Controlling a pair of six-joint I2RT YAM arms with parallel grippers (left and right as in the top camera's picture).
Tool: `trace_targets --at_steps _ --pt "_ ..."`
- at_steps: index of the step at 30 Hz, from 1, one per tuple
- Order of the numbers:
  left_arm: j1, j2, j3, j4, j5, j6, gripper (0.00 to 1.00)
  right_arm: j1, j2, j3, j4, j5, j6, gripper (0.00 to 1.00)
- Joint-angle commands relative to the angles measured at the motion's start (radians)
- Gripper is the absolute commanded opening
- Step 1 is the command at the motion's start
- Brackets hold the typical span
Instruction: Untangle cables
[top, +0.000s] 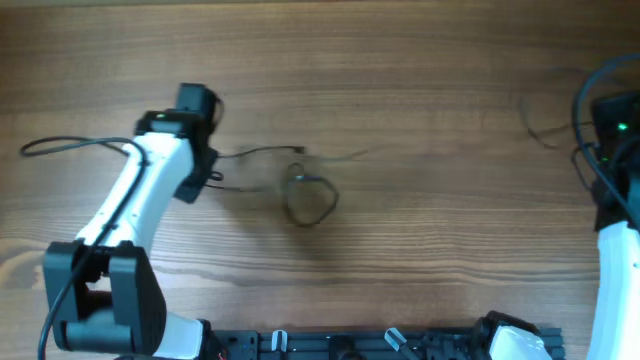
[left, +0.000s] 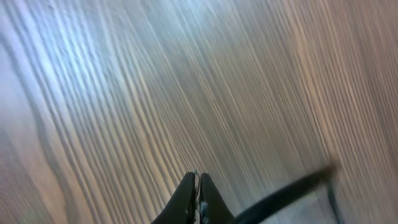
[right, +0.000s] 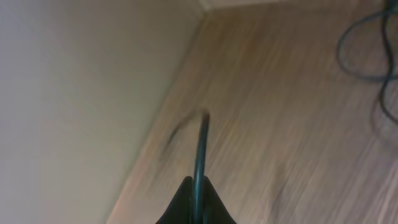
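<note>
The robot's right gripper will release the dark cable on the bare wood (top: 362, 233) beside the small loop, toward the right arm.
The cables are thin black cords. One forms a small loop (top: 311, 197) at the table's middle, and a strand (top: 262, 152) runs left from it to my left gripper (top: 213, 163). In the left wrist view the left jaws (left: 198, 180) are pressed together with a thin pale bit pinched between them, and a blurred dark cable (left: 292, 190) trails off to the right. Another thin cable (top: 545, 134) lies at the far right, near the right arm. My right gripper (right: 198, 182) is shut on a dark cable (right: 201, 146) that rises straight out of the jaws.
The wooden table (top: 420, 80) fills the views. The left arm's thick black cable (top: 60, 146) loops at the far left. The right arm's thick cables (top: 590, 90) hang at the right edge, and loose cables on the table show at the right of the right wrist view (right: 367, 56). A black rail (top: 380, 343) runs along the front edge.
</note>
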Motion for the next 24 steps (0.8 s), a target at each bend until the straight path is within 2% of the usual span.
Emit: trace_targets --at_steps 1,4,7,10,14,19,24 --pt "0.048 -0.007 0.002 0.008 0.015 0.009 0.04 -0.019 0.013 0.003 -0.006 -0.177 -0.081 0.05" --pt "0.047 -0.007 0.002 0.023 0.07 0.01 0.04 0.0 0.037 0.002 0.003 -0.336 -0.149 0.05" --pt "0.007 -0.007 0.002 0.103 0.171 0.095 0.04 0.054 0.077 0.002 0.044 -0.458 -0.276 0.05" --pt "-0.04 -0.007 0.002 0.161 0.197 0.14 0.04 0.134 0.108 0.002 0.056 -0.614 -0.458 0.05" --pt "-0.101 -0.007 0.002 0.199 0.193 0.14 0.06 0.298 0.178 0.002 0.001 -0.647 -0.646 0.05" --pt "-0.123 -0.007 0.002 0.205 0.193 0.14 0.06 0.446 0.313 0.002 -0.069 -0.645 -0.686 0.08" --pt "-0.123 -0.007 0.002 0.211 0.173 0.14 0.08 0.607 0.468 0.002 -0.101 -0.677 -0.829 0.08"
